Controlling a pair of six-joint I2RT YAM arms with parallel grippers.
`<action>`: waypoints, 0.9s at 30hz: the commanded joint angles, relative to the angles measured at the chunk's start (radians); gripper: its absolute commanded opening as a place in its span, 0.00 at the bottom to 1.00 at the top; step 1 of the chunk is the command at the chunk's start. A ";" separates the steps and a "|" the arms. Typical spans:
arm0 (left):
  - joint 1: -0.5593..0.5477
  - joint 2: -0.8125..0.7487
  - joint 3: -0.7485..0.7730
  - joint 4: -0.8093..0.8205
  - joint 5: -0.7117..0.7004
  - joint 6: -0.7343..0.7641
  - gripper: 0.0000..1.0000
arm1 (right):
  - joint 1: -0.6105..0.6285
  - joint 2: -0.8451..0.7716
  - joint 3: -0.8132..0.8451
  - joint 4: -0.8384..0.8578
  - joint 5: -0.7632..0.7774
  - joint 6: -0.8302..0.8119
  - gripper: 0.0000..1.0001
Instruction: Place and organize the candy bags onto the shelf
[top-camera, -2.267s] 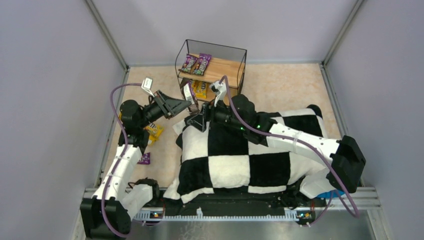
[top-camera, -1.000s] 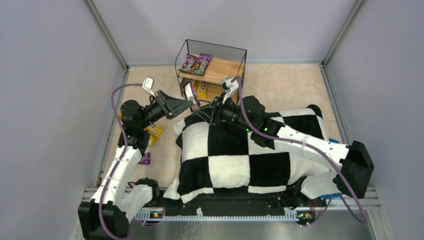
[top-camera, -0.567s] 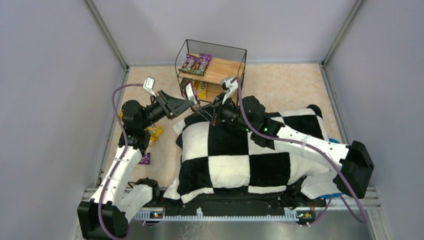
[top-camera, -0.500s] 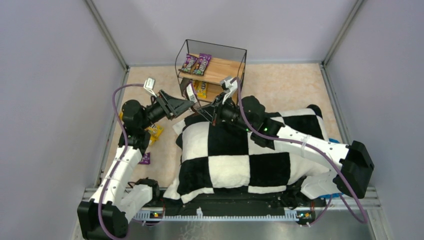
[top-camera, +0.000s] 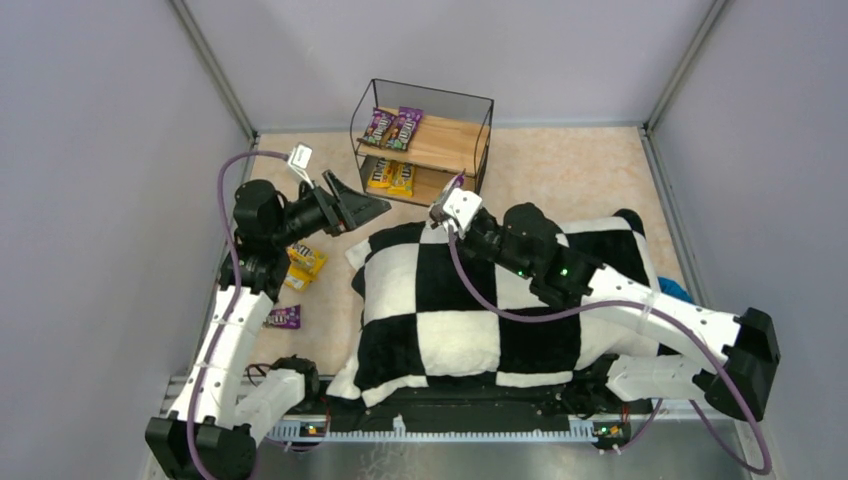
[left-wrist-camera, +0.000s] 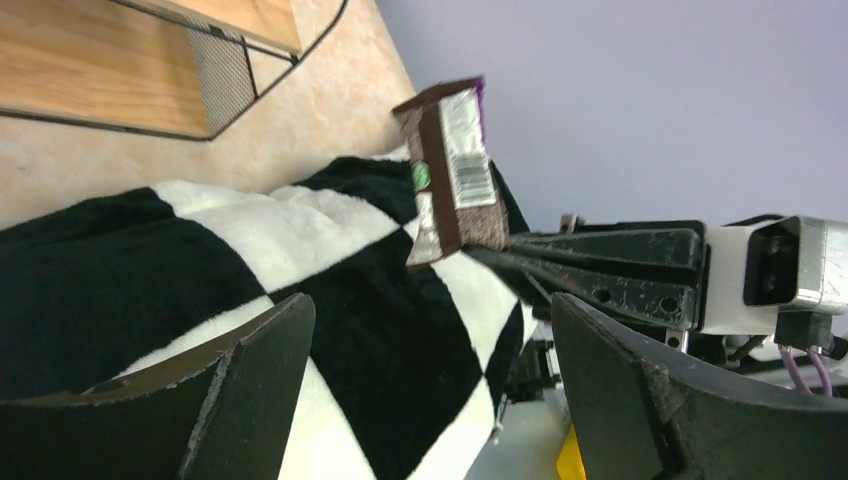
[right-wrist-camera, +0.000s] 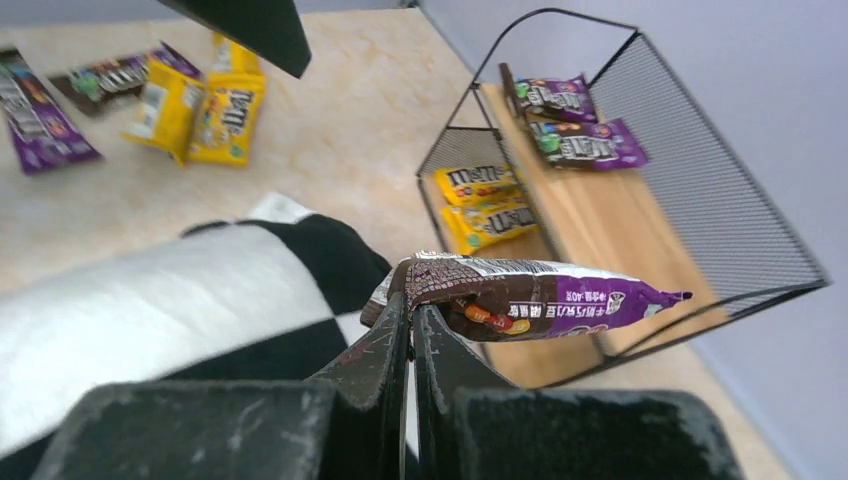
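Note:
My right gripper is holding the candy bag on edge by its brown end. Next, my left gripper takes the bag before my right gripper grips its purple end (right-wrist-camera: 650, 299).
My right gripper (right-wrist-camera: 411, 300) is shut on the end of a purple-brown candy bag (right-wrist-camera: 530, 298), which sticks out sideways above the cushion toward the shelf (right-wrist-camera: 600, 215). The same candy bag (left-wrist-camera: 455, 170) shows in the left wrist view, clear of my left gripper (left-wrist-camera: 430, 390), which stands wide open and empty. From above, the left gripper (top-camera: 358, 203) hangs left of the shelf (top-camera: 470, 150). Two purple bags (top-camera: 392, 127) lie on the top board. Two yellow bags (top-camera: 390, 176) lie on the lower board.
A black-and-white checkered cushion (top-camera: 480, 300) covers the table's middle under the right arm. Loose bags lie on the floor at left: a yellow one (top-camera: 303, 262) and a purple one (top-camera: 283, 317). Several more show in the right wrist view (right-wrist-camera: 165, 105). Walls close in all around.
The left gripper opened, let go of the candy bag and drew back to the left. The right gripper shut on that bag and pulled away to the right with it.

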 joint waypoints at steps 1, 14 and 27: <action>-0.006 0.035 0.024 -0.047 0.137 0.067 0.93 | -0.001 -0.095 -0.007 -0.041 0.047 -0.262 0.00; -0.014 -0.068 0.021 0.209 0.159 0.284 0.98 | -0.396 -0.030 0.030 0.094 -0.369 1.553 0.00; -0.219 0.005 -0.152 0.604 0.211 1.076 0.93 | -0.345 0.078 0.109 -0.011 -0.454 1.887 0.00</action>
